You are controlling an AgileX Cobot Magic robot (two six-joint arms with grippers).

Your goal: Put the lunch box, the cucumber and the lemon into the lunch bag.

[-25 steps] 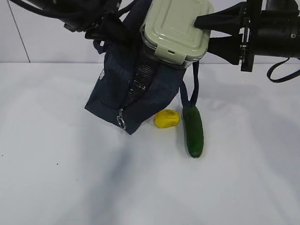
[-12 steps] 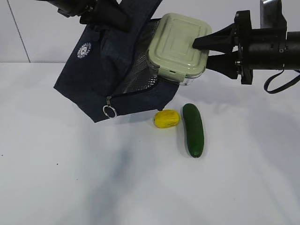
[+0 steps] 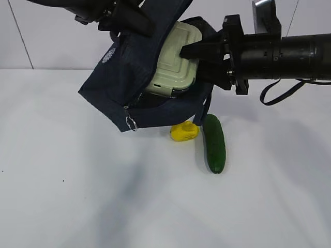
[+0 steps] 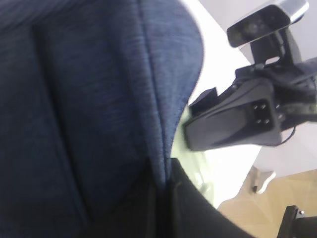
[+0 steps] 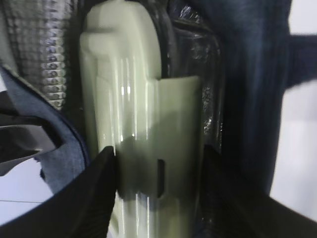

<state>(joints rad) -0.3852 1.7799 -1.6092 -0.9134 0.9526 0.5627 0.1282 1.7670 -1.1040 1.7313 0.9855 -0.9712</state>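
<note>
Next, my right gripper lets go of the pale green lunch box deep inside the navy lunch bag (image 3: 168,114), above the bag's zipper edge.
The navy lunch bag (image 3: 124,82) hangs tilted above the table, its mouth facing right. My left gripper (image 3: 135,21) is shut on its upper fabric; in the left wrist view the navy cloth (image 4: 74,99) fills most of the frame. The pale green lunch box (image 3: 173,59) is partly inside the bag's mouth, with my right gripper (image 3: 195,63) shut on its right end. In the right wrist view the lunch box (image 5: 124,99) stands between both fingers, with foil lining (image 5: 44,54) around it. The yellow lemon (image 3: 183,132) and the dark green cucumber (image 3: 213,143) lie on the table below.
A silver ring pull (image 3: 132,124) dangles from the bag's zipper at its low corner. One loop handle (image 3: 204,111) hangs down beside the lemon. The white table (image 3: 77,196) spreads out in front; a pale wall stands behind.
The right gripper has carried the lunch box left and down into the bag's mouth. The bag has swung and now wraps round the box's left part. Lemon and cucumber have not moved.
</note>
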